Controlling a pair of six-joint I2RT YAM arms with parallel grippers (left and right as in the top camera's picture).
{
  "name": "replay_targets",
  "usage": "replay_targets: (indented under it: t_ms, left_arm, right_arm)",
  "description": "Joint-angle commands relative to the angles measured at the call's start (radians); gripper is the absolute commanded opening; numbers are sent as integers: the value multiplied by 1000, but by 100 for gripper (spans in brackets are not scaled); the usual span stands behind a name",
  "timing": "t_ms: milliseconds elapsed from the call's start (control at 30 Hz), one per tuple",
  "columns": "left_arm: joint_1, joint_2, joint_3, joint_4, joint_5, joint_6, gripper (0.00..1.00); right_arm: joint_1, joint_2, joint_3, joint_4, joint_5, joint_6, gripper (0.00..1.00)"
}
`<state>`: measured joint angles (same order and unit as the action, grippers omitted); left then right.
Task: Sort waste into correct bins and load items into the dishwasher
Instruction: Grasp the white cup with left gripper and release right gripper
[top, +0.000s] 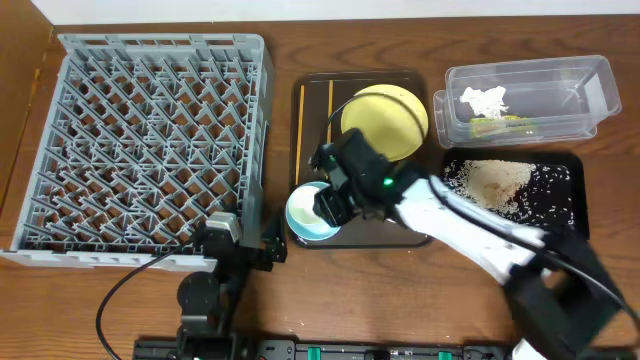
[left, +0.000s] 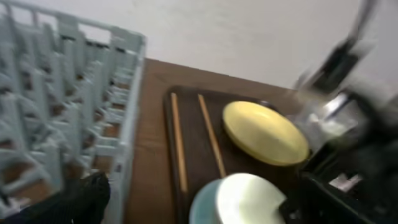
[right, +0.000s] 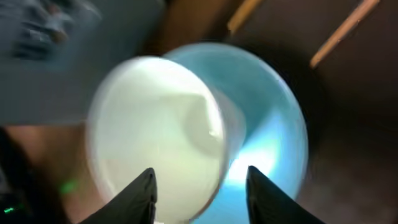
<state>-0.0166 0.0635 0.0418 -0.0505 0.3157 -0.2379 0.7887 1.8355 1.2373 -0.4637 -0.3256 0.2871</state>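
My right gripper needs to hold the white cup out to my left gripper. So my left gripper needs to next close around the outer side (top: 301, 206) (left: 239, 205) of that cup.
A white cup (top: 304, 212) sits inside a light blue bowl (top: 322, 232) at the front of the brown serving tray (top: 312, 86). My right gripper (top: 330, 205) is open right over them. In the right wrist view its fingers (right: 200, 186) straddle the white cup's (right: 155, 118) right wall, inside the blue bowl (right: 277, 112). The yellow plate (top: 385, 120) and two orange sticks (top: 300, 130) lie on the same tray. My left gripper (top: 245, 245) is open and empty by the grey dish rack's (top: 150, 140) front right corner.
The clear tub (top: 565, 78) at the back right holds white paper (top: 485, 98) and the wrapper (top: 500, 123). The black tray (top: 572, 205) in front of it holds rice crumbs (top: 495, 182). My right arm stretches across the table's front right.
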Motion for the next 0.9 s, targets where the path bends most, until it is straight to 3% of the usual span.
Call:
replay_targets:
  t_ms: [0, 67, 133, 167, 333, 400, 533, 667, 867]
  left_arm:
    - [4, 7, 85, -96, 60, -63, 95]
    - [4, 32, 165, -173, 58, -64, 95]
    - [4, 82, 265, -270, 58, -64, 95]
    - [4, 154, 368, -369, 58, -64, 95]
    - [5, 380, 600, -536, 62, -94, 95]
    - [5, 533, 733, -572, 164, -109, 95]
    - [5, 721, 874, -587, 310, -98, 95]
    - [5, 767, 901, -600, 315, -71, 95]
    - [40, 763, 901, -595, 416, -75, 95]
  right_arm:
    - [3, 28, 26, 1, -4, 15, 33]
    - [5, 31, 26, -1, -5, 15, 14]
    - [5, 29, 31, -2, -4, 15, 2]
    - [-2, 27, 56, -24, -5, 11, 1]
    - [-51, 25, 257, -237, -35, -78, 1]
    - [-101, 25, 402, -369, -47, -127, 1]
    - [-171, 25, 502, -435, -182, -129, 1]
    - [-228, 26, 500, -449, -328, -169, 1]
    - [-315, 26, 499, -453, -764, -410, 1]
